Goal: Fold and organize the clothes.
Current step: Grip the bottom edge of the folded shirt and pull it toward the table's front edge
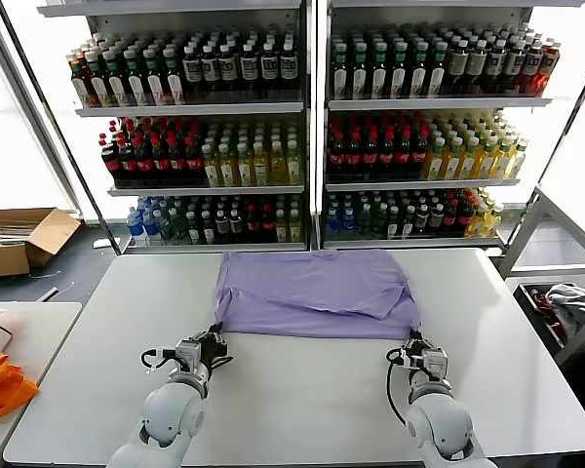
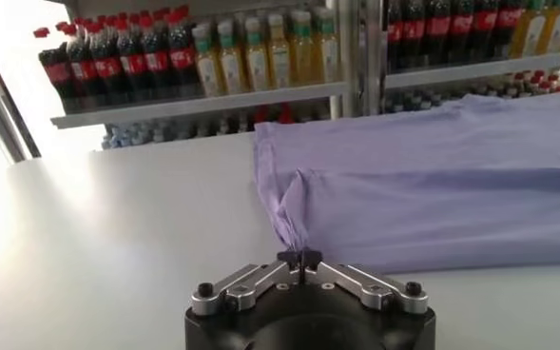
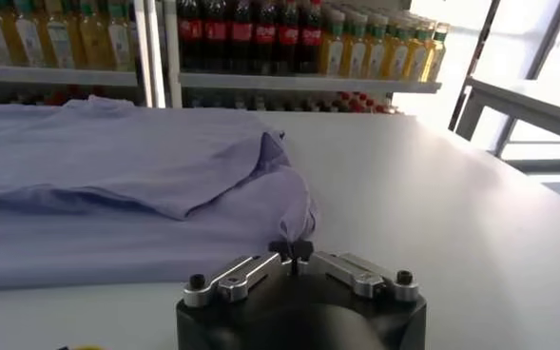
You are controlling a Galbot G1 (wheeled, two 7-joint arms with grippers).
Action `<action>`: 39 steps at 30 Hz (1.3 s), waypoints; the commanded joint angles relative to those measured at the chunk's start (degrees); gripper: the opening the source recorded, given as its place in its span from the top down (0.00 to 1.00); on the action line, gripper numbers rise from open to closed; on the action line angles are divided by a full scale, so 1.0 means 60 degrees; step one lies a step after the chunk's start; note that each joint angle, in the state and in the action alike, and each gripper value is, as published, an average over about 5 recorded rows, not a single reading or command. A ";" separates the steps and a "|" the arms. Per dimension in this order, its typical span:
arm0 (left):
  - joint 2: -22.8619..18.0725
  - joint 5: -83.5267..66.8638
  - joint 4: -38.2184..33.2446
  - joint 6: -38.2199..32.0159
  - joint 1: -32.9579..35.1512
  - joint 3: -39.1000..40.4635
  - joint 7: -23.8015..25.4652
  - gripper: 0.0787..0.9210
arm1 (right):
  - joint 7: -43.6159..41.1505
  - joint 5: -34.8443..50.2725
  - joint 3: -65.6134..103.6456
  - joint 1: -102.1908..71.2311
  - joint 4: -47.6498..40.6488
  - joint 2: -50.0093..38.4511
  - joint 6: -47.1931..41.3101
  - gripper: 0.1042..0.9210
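Observation:
The robot's left gripper needs to release the corner of the lavender T-shirt on the bare white table [image 1: 207, 404] toward the table's near edge.
A lavender T-shirt [image 1: 312, 291] lies partly folded on the white table [image 1: 302, 400], plain side up. My left gripper [image 1: 215, 336] is shut on its near left corner, and the left wrist view shows the cloth [image 2: 422, 190] pinched between the closed fingertips [image 2: 299, 257]. My right gripper [image 1: 412, 340] is shut on the near right corner, and the right wrist view shows the fabric [image 3: 137, 181] bunched in its closed tips [image 3: 291, 249]. Both grippers sit low at the shirt's near edge. No printed graphic shows.
Drink shelves [image 1: 302, 127] full of bottles stand behind the table. A cardboard box [image 1: 19, 239] sits on the floor at far left. An orange item [image 1: 0, 385] lies on a side table at left. A bin with cloth [image 1: 565, 302] is at right.

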 commanded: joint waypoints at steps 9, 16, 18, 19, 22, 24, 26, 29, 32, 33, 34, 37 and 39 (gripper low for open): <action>0.0220 0.0546 -0.2706 -0.0372 0.2296 -0.0144 -0.0178 0.99 | 0.0562 -0.0221 0.0023 -0.1855 0.2764 0.0080 -0.0109 0.99; 0.0120 0.0959 -0.4009 -0.0682 0.4275 -0.0259 -0.0438 0.99 | 0.0928 -0.0813 0.0071 -0.3797 0.3917 0.0778 0.0033 0.99; 0.0132 0.1038 -0.4271 -0.0802 0.4752 -0.0383 -0.0501 0.99 | 0.0888 -0.1058 0.0229 -0.4339 0.4117 0.0867 0.0236 0.99; 0.0145 0.1074 -0.4365 -0.0853 0.4948 -0.0459 -0.0522 0.99 | 0.0895 -0.1134 0.0317 -0.4588 0.4205 0.0827 0.0323 0.99; 0.0172 0.1160 -0.4541 -0.0985 0.5505 -0.0688 -0.0576 0.99 | 0.0938 -0.1256 0.0521 -0.5217 0.4455 0.0580 0.0446 0.99; 0.0150 0.1268 -0.4579 -0.1150 0.5886 -0.0744 -0.0641 0.99 | 0.0973 -0.1377 0.0542 -0.5584 0.4580 0.0418 0.0487 0.99; 0.0093 0.1460 -0.4533 -0.1363 0.6195 -0.0670 -0.0729 0.99 | 0.1013 -0.1526 0.0512 -0.5808 0.4568 0.0329 0.0547 0.99; -0.0026 0.1747 -0.4442 -0.1578 0.6487 -0.0439 -0.0833 0.99 | 0.1092 -0.1719 0.0425 -0.5873 0.4382 0.0274 0.0652 0.99; -0.0073 0.1879 -0.4471 -0.1623 0.6582 -0.0325 -0.0839 0.99 | 0.1171 -0.1856 0.0208 -0.5916 0.4334 0.0236 0.0676 0.97; -0.0073 0.1905 -0.4486 -0.1628 0.6597 -0.0316 -0.0838 0.99 | 0.1189 -0.1906 0.0129 -0.5937 0.4341 0.0243 0.0683 0.95; -0.0075 0.1922 -0.4493 -0.1626 0.6604 -0.0314 -0.0837 0.99 | 0.1208 -0.1953 0.0063 -0.5952 0.4340 0.0260 0.0696 0.93; -0.0116 0.2045 -0.4505 -0.1613 0.6611 -0.0280 -0.0845 0.99 | 0.1259 -0.2092 -0.0046 -0.5974 0.4303 0.0328 0.0780 0.83; -0.0163 0.2138 -0.4550 -0.1602 0.6607 -0.0236 -0.0847 0.98 | 0.1276 -0.2205 -0.0055 -0.6000 0.4349 0.0370 0.0854 0.76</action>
